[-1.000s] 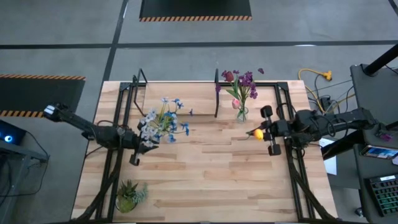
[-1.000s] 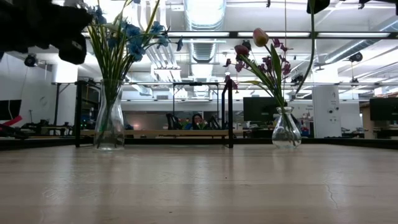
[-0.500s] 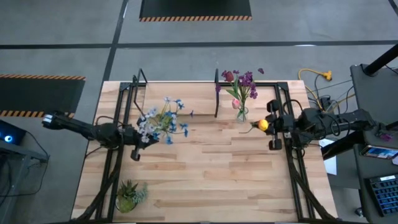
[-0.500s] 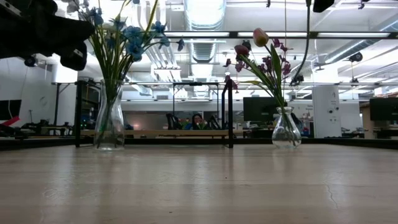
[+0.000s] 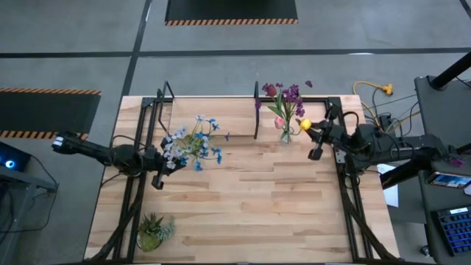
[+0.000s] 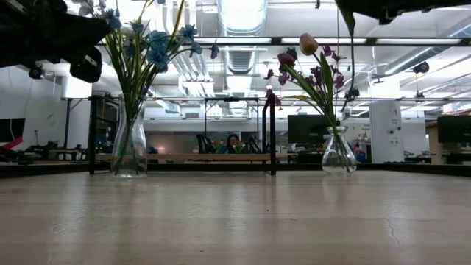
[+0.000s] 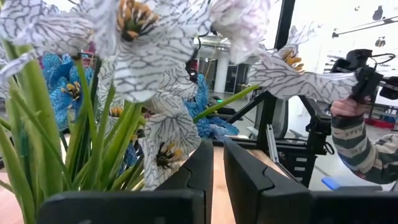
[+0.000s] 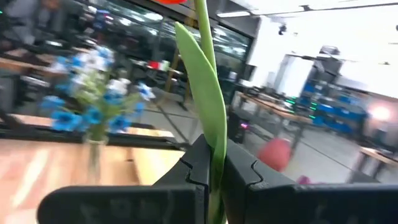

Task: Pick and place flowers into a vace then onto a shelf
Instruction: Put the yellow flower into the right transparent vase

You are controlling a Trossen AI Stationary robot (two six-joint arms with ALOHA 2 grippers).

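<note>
My right gripper will release the orange-yellow flower in the glass vase with the purple and pink flowers (image 5: pixel 285 135). The flower's stem now hangs over that vase.
In the high view my right gripper (image 5: pixel 315 138) is shut on an orange-yellow flower (image 5: pixel 305 125), just right of the right glass vase (image 5: pixel 285 134) that holds purple and pink flowers. In the low view this flower's stem (image 6: pixel 352 66) hangs over that vase (image 6: pixel 338 152). My left gripper (image 5: pixel 157 177) is shut and empty, close on the near-left side of the left vase with blue and white flowers (image 5: pixel 193 143), whose white blooms (image 7: pixel 149 68) fill the left wrist view. Both vases stand on the table. The shelf plank (image 5: pixel 213 114) lies between black brackets at the far edge. My right gripper pinches the orange-yellow flower's green stem (image 8: pixel 210 163) between its two fingers, at a spot where a long leaf (image 8: pixel 199 87) lies along it. The fingers lie across the stem. The flower is lifted clear and about upright, its stem hanging below the gripper.
A small spiky potted plant (image 5: pixel 151 230) stands at the table's near left corner. Black frame rails (image 5: pixel 140 147) run along both table sides. A person's striped sleeve (image 7: pixel 354 146) shows beyond the table in the left wrist view. Bare tabletop (image 5: pixel 250 199) lies between the arms.
My right gripper has carried the orange-yellow flower toward the table's far edge and left, from beside the right rail to close by the right vase, turning as it went. The stem now hangs over that vase. The left vase and its flowers have stayed in place.
</note>
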